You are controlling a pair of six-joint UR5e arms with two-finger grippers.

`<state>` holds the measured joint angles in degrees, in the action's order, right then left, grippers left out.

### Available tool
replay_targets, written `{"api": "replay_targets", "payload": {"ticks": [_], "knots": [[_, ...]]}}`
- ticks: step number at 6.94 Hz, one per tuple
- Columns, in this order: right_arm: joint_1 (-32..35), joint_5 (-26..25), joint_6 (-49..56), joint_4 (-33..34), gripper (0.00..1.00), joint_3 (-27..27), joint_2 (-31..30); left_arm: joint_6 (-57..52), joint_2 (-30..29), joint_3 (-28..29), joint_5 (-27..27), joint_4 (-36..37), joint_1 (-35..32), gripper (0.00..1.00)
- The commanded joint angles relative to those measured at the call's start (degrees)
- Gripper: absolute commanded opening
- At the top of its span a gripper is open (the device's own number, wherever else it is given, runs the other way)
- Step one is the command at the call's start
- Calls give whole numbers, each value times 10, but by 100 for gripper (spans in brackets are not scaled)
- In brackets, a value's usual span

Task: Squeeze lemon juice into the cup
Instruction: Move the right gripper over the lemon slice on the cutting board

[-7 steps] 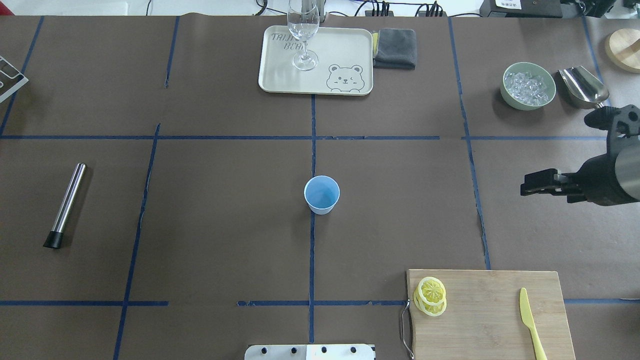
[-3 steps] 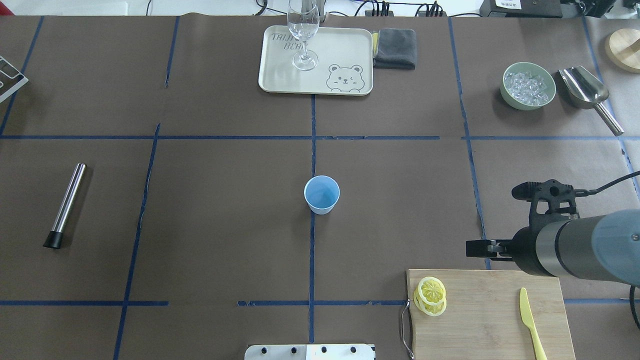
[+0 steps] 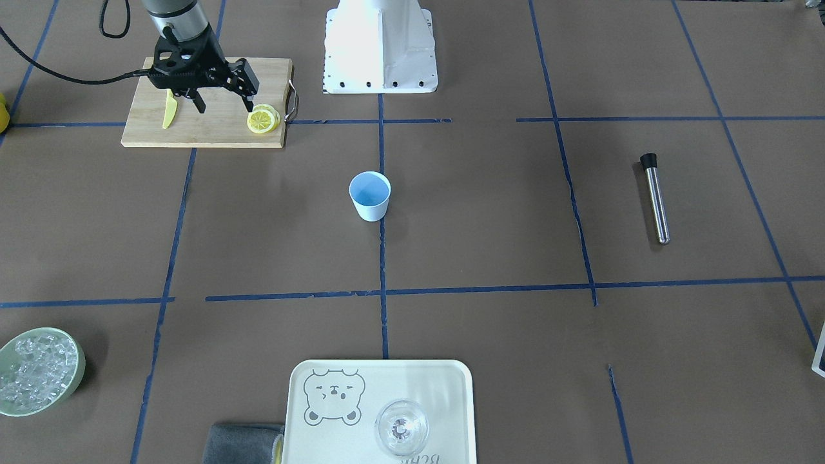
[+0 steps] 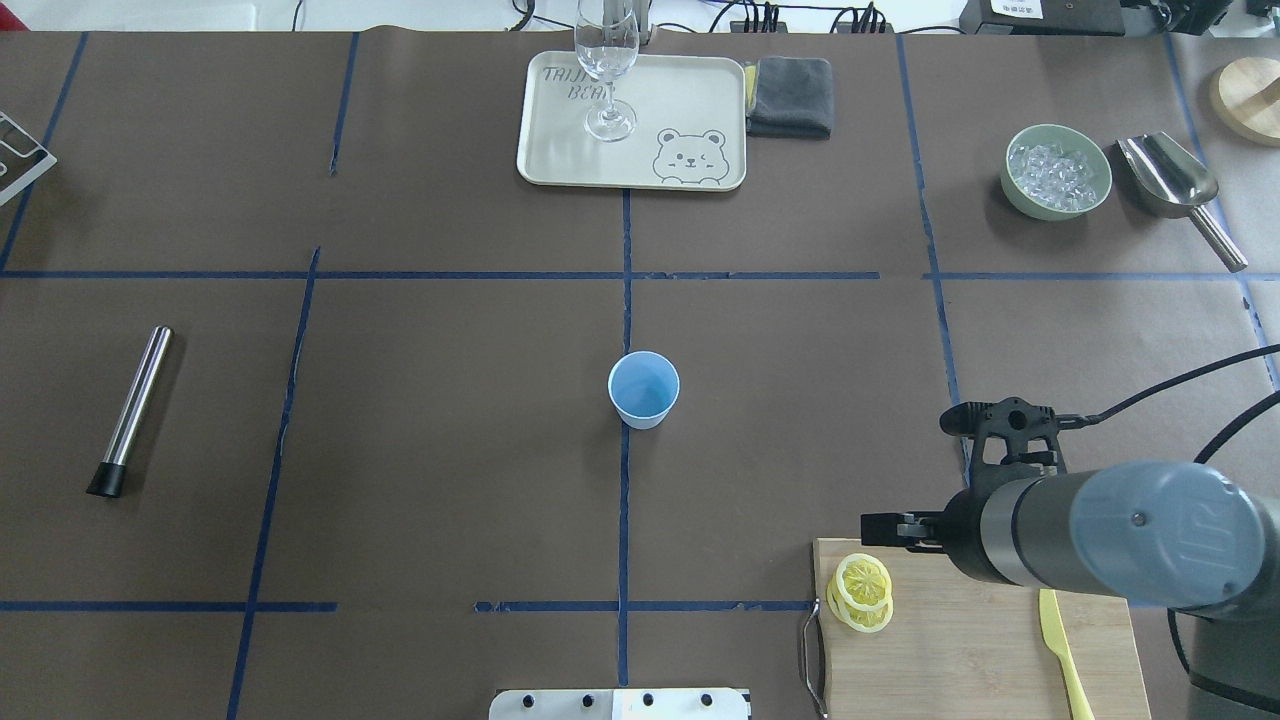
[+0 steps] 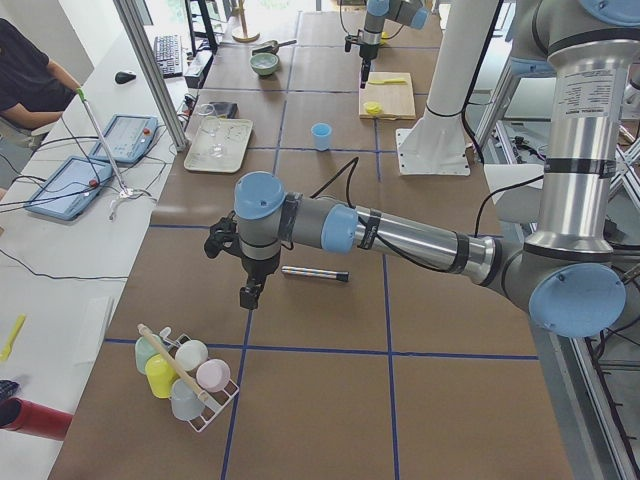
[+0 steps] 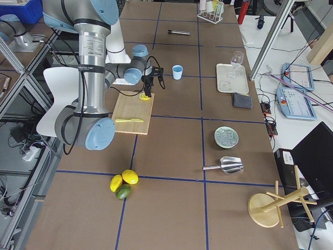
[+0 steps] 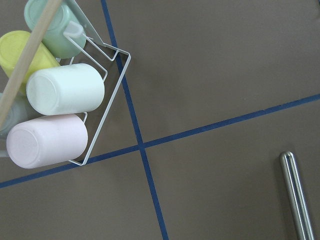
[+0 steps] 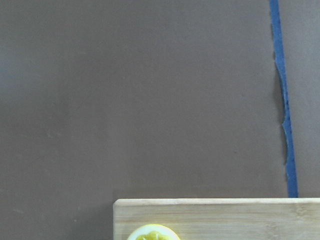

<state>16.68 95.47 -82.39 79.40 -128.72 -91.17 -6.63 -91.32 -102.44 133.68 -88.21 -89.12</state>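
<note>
My right gripper closes next around the sides of the yellow lemon slice (image 3: 263, 116) (image 8: 153, 234), at the corner of the wooden cutting board beside its metal handle.
A stack of thin yellow lemon slices (image 4: 862, 592) lies at the left end of a wooden cutting board (image 4: 980, 650). It also shows in the front view (image 3: 263, 120) and at the bottom edge of the right wrist view (image 8: 152, 233). The light-blue cup (image 4: 643, 388) stands upright and alone at the table's middle, also in the front view (image 3: 370, 195). My right gripper (image 3: 224, 103) is open and empty. It points down over the board, one finger just beside the slices. My left gripper (image 5: 250, 295) hangs over the table's far left end, near a cup rack; I cannot tell its state.
A yellow knife (image 4: 1060, 645) lies on the board's right part. A tray (image 4: 690, 110) with a stemmed glass (image 4: 606, 70) and a grey cloth (image 4: 790, 95) are at the back. A green bowl of ice (image 4: 1056, 172), a metal scoop (image 4: 1170, 175) and a steel muddler (image 4: 135, 405) lie apart.
My right arm has swung from the right edge near the scoop toward the front and left. It now hangs over the cutting board by the lemon slices. Nothing else moved.
</note>
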Motion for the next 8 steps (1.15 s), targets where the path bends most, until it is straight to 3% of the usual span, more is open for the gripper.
{"api": "replay_targets", "payload": {"ticks": [1,8], "knots": [[-37,-34,-23,0,100,19,21,-1,-1,4,0,-4,0,100],[-82,-49,-35,-4,100,66,29,-1,6,2,0,-8,-1,100]]}}
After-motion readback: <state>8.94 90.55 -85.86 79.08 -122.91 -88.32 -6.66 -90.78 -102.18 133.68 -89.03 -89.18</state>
